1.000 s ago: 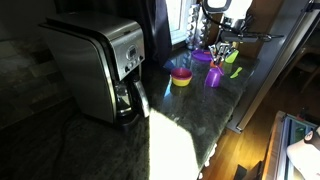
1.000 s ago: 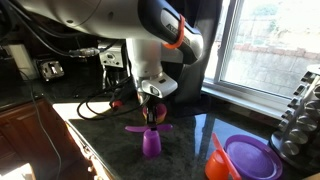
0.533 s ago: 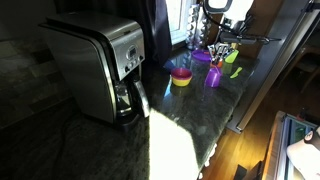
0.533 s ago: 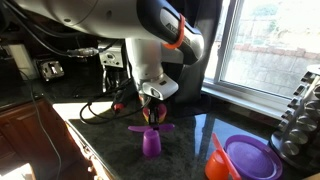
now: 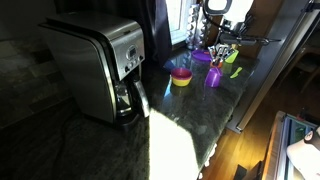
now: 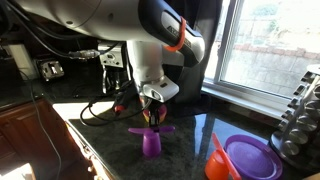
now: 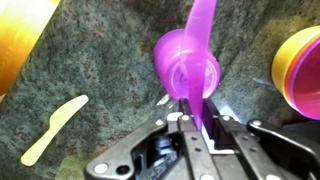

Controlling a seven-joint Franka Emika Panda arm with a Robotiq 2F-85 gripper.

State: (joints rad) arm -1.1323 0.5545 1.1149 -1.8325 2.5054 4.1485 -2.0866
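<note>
Next, I will let go of the flat purple utensil, now held level just above the upturned purple cup (image 5: 213,73) (image 7: 187,70) on the counter, once it is lowered onto the cup, so it rests on the cup's base.
My gripper (image 7: 196,128) is shut on a flat purple utensil (image 7: 200,35) that runs from between the jaws across the upturned base of a purple cup (image 7: 180,72) standing on the dark stone counter. In an exterior view the gripper (image 6: 152,113) hangs right over the cup (image 6: 151,143), with the utensil (image 6: 150,128) lying level just above its base. In an exterior view the cup (image 5: 213,77) stands at the counter's far end under the gripper (image 5: 221,55). Which kind of utensil it is I cannot tell.
A yellow-green plastic knife (image 7: 55,128) lies on the counter beside the cup. Stacked bowls (image 5: 181,76), a purple plate (image 6: 250,157) and an orange cup (image 6: 217,160) stand nearby. A coffee maker (image 5: 100,65) fills the near end, and cables (image 6: 100,105) trail behind the arm.
The gripper and the purple utensil have shifted very slightly sideways above the cup. Nothing else has moved.
</note>
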